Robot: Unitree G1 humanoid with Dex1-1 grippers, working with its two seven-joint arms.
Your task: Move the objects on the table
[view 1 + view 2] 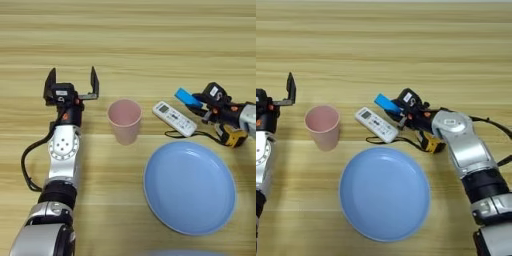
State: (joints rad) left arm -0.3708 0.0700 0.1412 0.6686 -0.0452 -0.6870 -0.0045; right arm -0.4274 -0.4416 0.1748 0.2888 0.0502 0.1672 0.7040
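Note:
My right gripper needs to release the bright-blue block on the bare wood [191, 101] next to the white remote, past the tape measure.
The pale pink cup [124, 120] stands upright on the wood table [130, 45], left of centre. My left gripper [71, 80] is open just left of the cup, fingers pointing away, nothing between them. The white remote [174, 118] lies slanted to the right of the cup. My right gripper [393, 106] is shut on the bright-blue block [386, 103], which it holds a little above the remote's far end.
A large light-blue plate [190, 186] lies in front of the remote. A yellow-and-black tape measure [231, 135] sits under my right forearm, its black cord trailing toward the remote. Bare wood stretches across the far half of the table.

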